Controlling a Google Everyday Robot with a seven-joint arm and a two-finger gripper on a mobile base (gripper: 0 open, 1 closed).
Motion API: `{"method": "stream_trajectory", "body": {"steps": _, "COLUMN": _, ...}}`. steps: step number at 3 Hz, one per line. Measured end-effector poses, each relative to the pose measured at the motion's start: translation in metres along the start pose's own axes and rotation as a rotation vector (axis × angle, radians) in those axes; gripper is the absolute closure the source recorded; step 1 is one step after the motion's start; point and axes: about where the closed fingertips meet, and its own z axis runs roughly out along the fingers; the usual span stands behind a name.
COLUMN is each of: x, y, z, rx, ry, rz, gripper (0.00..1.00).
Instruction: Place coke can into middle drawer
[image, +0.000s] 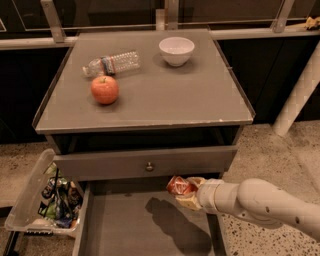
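Next, I release the coke can on the middle drawer's grey bottom, below the closed drawer's round knob (163, 206). The can now hangs above that drawer's rear part.
The coke can (178, 185), red with white lettering, is held in my gripper (186, 192), which reaches in from the right on a pale arm. The fingers (191, 201) are shut on the can. The can hangs above the right rear part of the middle drawer (125, 225), which is pulled open below the cabinet and shows a flat grey floor with the can's shadow on it. The can is clear of the drawer floor.
The drawer above has a small round knob (149, 166) and is closed. On the cabinet top (165, 95) lie a clear water bottle (112, 63), a red apple (104, 89) and a white bowl (176, 50). A clear bin of items (42, 200) stands at lower left. A white post (297, 95) leans at right.
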Motion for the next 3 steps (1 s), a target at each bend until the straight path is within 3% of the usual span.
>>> {"method": "stream_trajectory", "body": {"steps": 3, "x": 0.077, "y": -0.019, "z": 0.116, "rx": -0.031, "ry": 0.003, "rz": -0.009, "gripper": 1.0}}
